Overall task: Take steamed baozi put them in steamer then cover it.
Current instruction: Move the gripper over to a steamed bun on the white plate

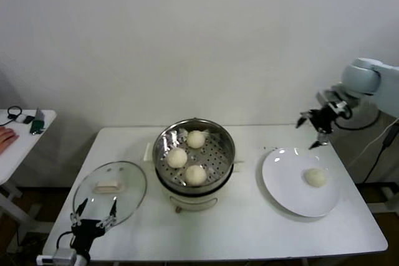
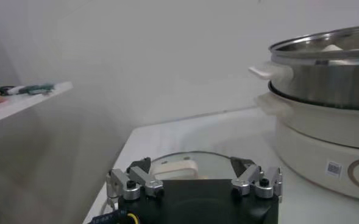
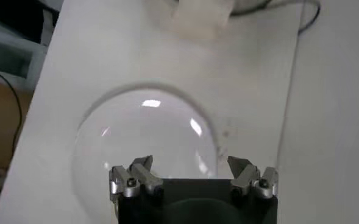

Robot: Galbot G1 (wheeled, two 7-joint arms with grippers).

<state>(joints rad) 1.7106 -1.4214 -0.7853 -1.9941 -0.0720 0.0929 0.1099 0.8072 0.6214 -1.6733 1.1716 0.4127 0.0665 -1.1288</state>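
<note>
The baozi (image 1: 316, 177) on the white plate still has to go into the steamer, so next my right gripper closes around its sides.
The steamer (image 1: 230, 152) stands at the table's centre with three steamed baozi (image 1: 196, 139) on its perforated tray. A fourth baozi (image 1: 315, 177) lies on the white plate (image 1: 283, 179) at the right. The glass cover (image 1: 129, 196) lies flat at the front left, its cream handle (image 1: 108, 186) facing up. My left gripper (image 1: 95, 214) is open at the cover's near edge; the left wrist view shows the gripper (image 2: 192, 165) open, with the handle (image 2: 178, 167) just beyond it. My right gripper (image 1: 307, 134) hangs open above the plate's far edge, and the plate (image 3: 145, 140) lies under its open fingers (image 3: 190, 163).
A small white side table (image 1: 25, 135) at the far left holds cables and a person's hand (image 1: 5, 136). The steamer's steel wall (image 2: 325, 73) and white base (image 2: 325, 134) rise close by in the left wrist view. A wall stands behind the table.
</note>
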